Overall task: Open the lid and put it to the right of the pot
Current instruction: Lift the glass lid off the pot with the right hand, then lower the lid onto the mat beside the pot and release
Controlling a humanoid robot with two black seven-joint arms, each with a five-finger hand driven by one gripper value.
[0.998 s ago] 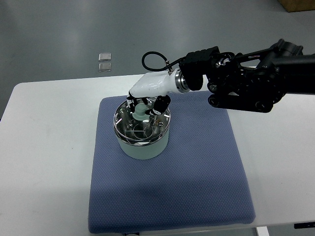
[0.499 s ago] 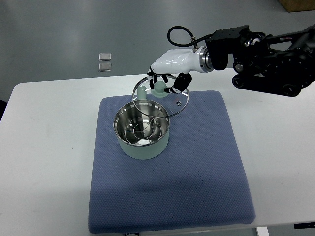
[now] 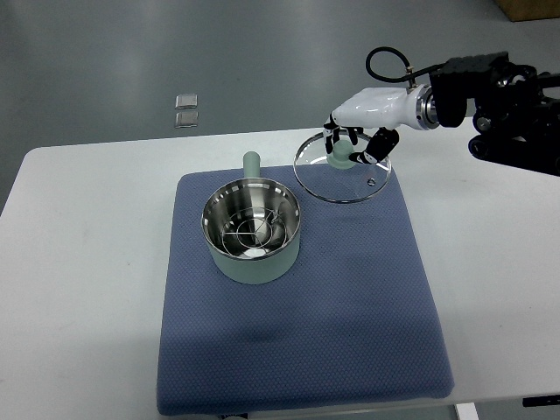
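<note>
I will use my right gripper to set the glass lid down on the blue mat [image 3: 367,226] between the pot and the mat's edge.
A pale green pot [image 3: 252,232] with a steel inside and a stub handle [image 3: 251,164] stands open on the blue mat [image 3: 350,297]. My right hand [image 3: 354,145] is shut on the green knob of the round glass lid [image 3: 343,171]. It holds the lid in the air, tilted, up and to the right of the pot, over the mat's far right part. The left arm does not show.
The mat lies on a white table [image 3: 79,289]. Two small clear squares [image 3: 185,111] lie on the grey floor beyond the table's far edge. A brown box corner [image 3: 529,9] shows at the top right.
My right hand lifted the lid off the pot and carried it up and to the right. The pot now stands open and has not moved.
</note>
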